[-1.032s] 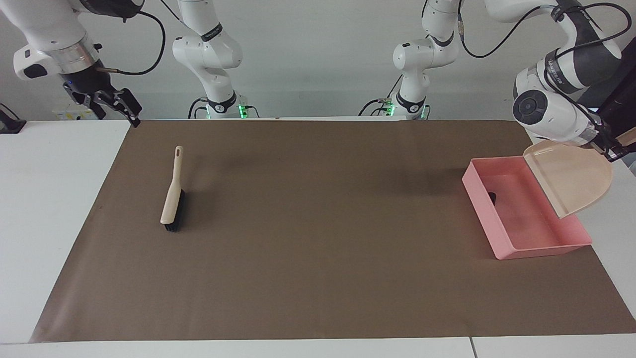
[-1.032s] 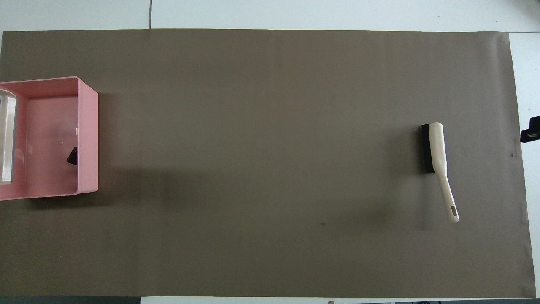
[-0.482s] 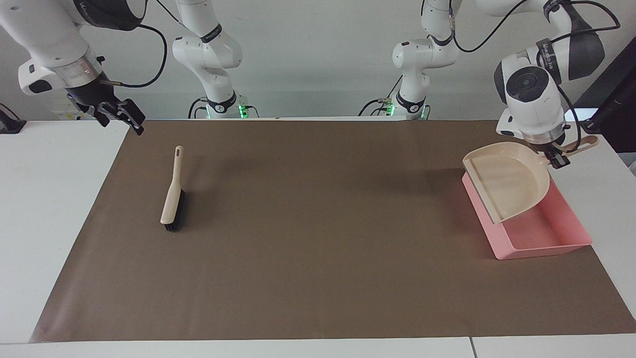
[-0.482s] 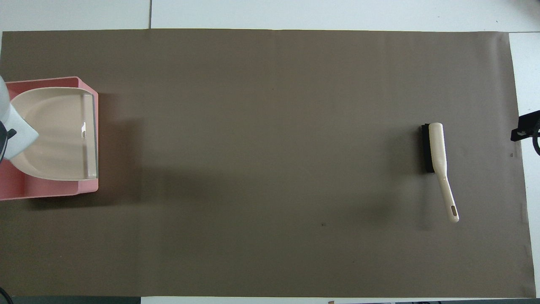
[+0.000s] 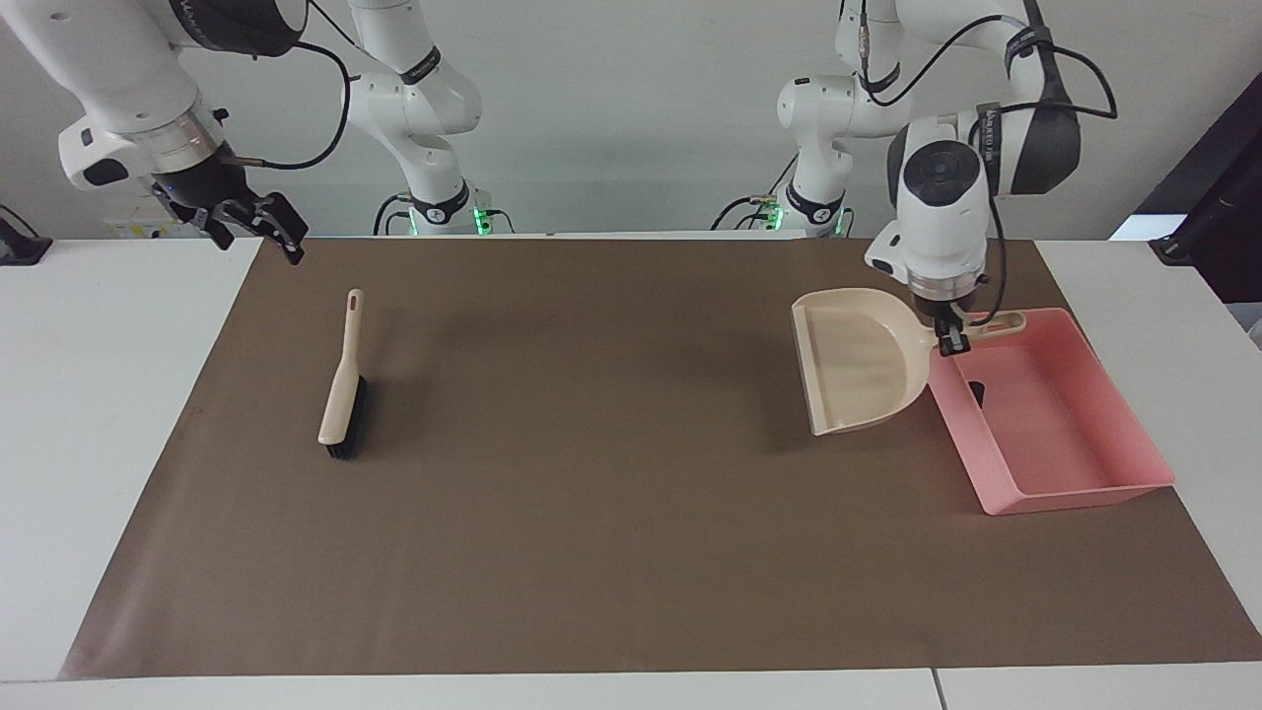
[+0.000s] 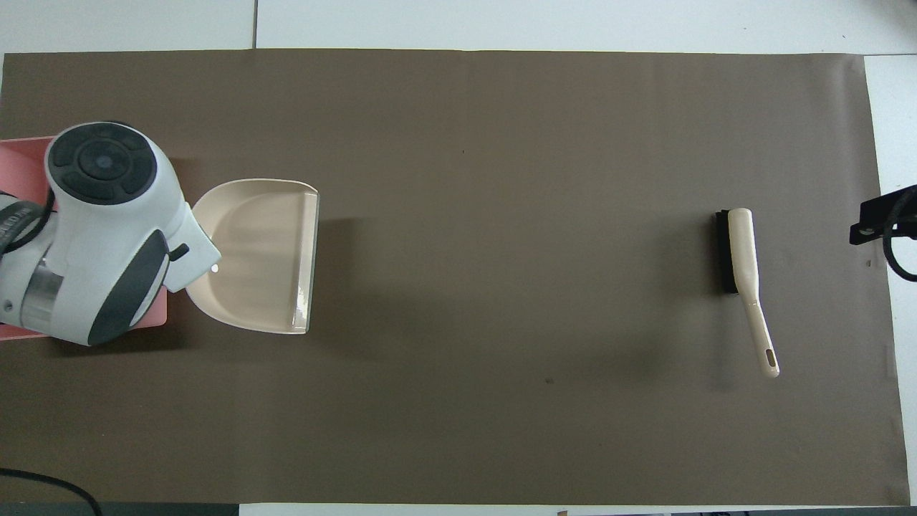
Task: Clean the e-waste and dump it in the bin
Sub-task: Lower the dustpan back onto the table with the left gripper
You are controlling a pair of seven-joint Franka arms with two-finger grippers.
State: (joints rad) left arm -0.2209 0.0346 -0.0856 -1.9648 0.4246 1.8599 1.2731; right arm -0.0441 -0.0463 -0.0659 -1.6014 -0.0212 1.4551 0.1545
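Observation:
My left gripper is going to set the beige dustpan down on the brown mat, just to the right of the pink bin (image 6: 353,276).
My left gripper (image 5: 948,337) is shut on the handle of the beige dustpan (image 5: 856,361), which hangs level just above the brown mat, beside the pink bin (image 5: 1070,483) on its side toward the table's middle. The dustpan (image 6: 258,254) looks empty. A small dark piece (image 5: 976,392) lies in the bin against the wall nearest the dustpan. The white-and-green piece is not visible. In the overhead view the left arm covers most of the bin (image 6: 20,152). My right gripper (image 5: 258,237) is open and empty, up over the mat's corner near the robots.
A beige hand brush (image 5: 344,383) with black bristles lies on the mat (image 5: 611,513) toward the right arm's end, handle pointing to the robots; it also shows in the overhead view (image 6: 742,261). White table borders the mat.
The left gripper levelled the tilted dustpan over the bin, then carried it off the bin toward the table's middle. The right gripper drifted slightly toward the mat.

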